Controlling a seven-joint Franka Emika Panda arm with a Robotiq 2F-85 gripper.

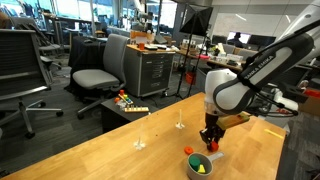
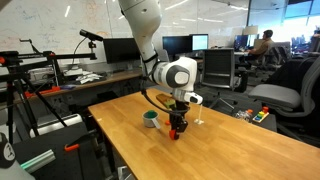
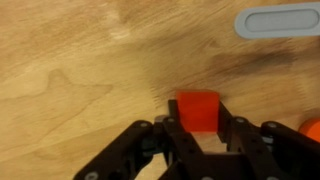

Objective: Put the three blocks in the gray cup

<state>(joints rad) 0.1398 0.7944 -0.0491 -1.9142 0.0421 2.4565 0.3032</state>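
The red block, still close above the wooden table, will be let go by my gripper in the gray cup [image 1: 204, 160] next to the green block, toward the cup's handle.
My gripper [image 3: 197, 125] is shut on a red block [image 3: 197, 108], with both fingers pressed against its sides, close above the wooden table [image 3: 70, 70]. In both exterior views the gripper [image 1: 211, 143] [image 2: 177, 128] hangs low over the table beside the gray cup [image 1: 200, 166] [image 2: 151, 119]. The cup holds yellow and green pieces. Its handle [image 3: 280, 20] shows at the top right of the wrist view. An orange piece [image 1: 187, 151] lies on the table near the cup, and it also shows at the right edge of the wrist view [image 3: 312, 130].
Two thin pale upright sticks [image 1: 140, 141] [image 1: 181, 123] stand on the table behind the cup. Office chairs [image 1: 100, 75], a cabinet [image 1: 150, 70] and desks surround the table. The table edge [image 2: 110, 135] is near the cup.
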